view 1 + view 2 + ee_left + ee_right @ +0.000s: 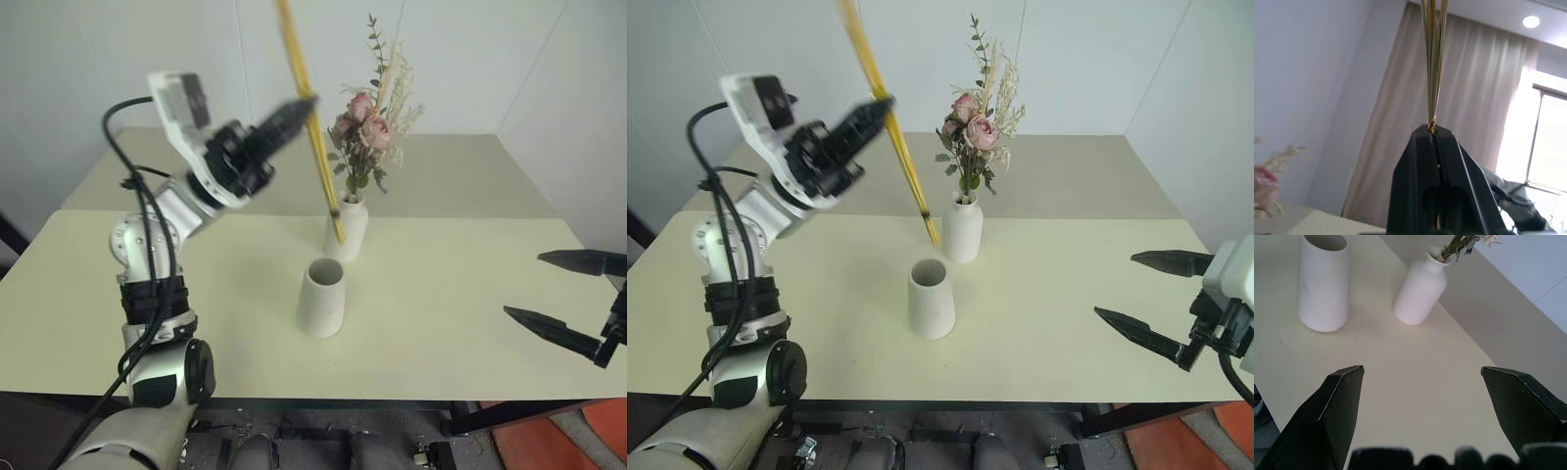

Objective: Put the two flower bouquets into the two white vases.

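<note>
Next, I let go of the slim bouquet with my left gripper inside the opening of the empty cone-shaped white vase [330,276].
My left gripper [302,104] is raised above the table and shut on the slim bouquet's orange-yellow stalks [312,127], which hang tilted with their lower ends in front of the bottle-shaped white vase [350,227]; their blooms are out of view. That vase holds the bouquet of dusty-pink roses [364,127] and dried grasses. The cone-shaped white vase [321,297] stands empty just in front of it, below the stalk ends. In the left wrist view the fingers [1437,181] pinch the stalks [1433,58]. My right gripper [566,298] hovers open at the table's right edge, holding nothing.
The pale cream table [431,333] stretches between the vases and my right gripper. A second table surface [460,171] lies behind, against white walls. An orange object [588,441] sits on the floor at the lower right.
</note>
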